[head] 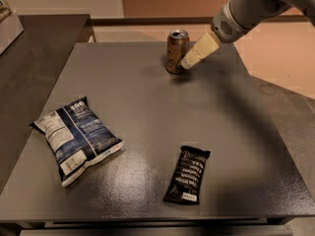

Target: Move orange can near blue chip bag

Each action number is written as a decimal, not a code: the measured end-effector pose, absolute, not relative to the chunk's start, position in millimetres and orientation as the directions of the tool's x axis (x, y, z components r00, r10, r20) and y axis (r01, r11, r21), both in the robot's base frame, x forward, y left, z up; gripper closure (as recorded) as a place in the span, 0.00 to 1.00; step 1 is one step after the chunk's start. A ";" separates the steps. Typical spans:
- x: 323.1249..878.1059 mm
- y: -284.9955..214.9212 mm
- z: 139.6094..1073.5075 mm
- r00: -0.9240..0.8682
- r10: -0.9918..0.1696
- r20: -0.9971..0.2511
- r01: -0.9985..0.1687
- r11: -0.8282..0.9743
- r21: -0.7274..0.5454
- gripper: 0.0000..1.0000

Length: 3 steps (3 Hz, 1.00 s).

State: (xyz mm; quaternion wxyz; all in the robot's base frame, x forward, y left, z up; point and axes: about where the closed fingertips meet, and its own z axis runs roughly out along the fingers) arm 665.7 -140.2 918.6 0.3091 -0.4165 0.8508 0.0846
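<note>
I should close my gripper on the upper half of the orange can [178, 47], below its silver top.
The orange can [176, 51] stands upright near the far edge of the dark grey table [147, 102]. My gripper [191, 61] comes in from the upper right on a grey arm, and its cream fingertip is right beside the can's right side. The blue chip bag [76, 137] lies flat near the table's front left, far from the can.
A narrow black snack wrapper [188, 173] lies near the front edge, right of centre. A dark counter [34, 58] runs along the left. Tan floor lies beyond the table at the back right.
</note>
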 end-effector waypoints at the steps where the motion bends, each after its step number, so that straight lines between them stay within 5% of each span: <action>1: 681.8 -122.9 914.8 -0.466 -0.624 -0.627 -0.757 0.648 -0.082 0.00; 3: 696.9 -97.1 912.7 -0.459 -0.583 -0.671 -0.742 0.667 -0.073 0.00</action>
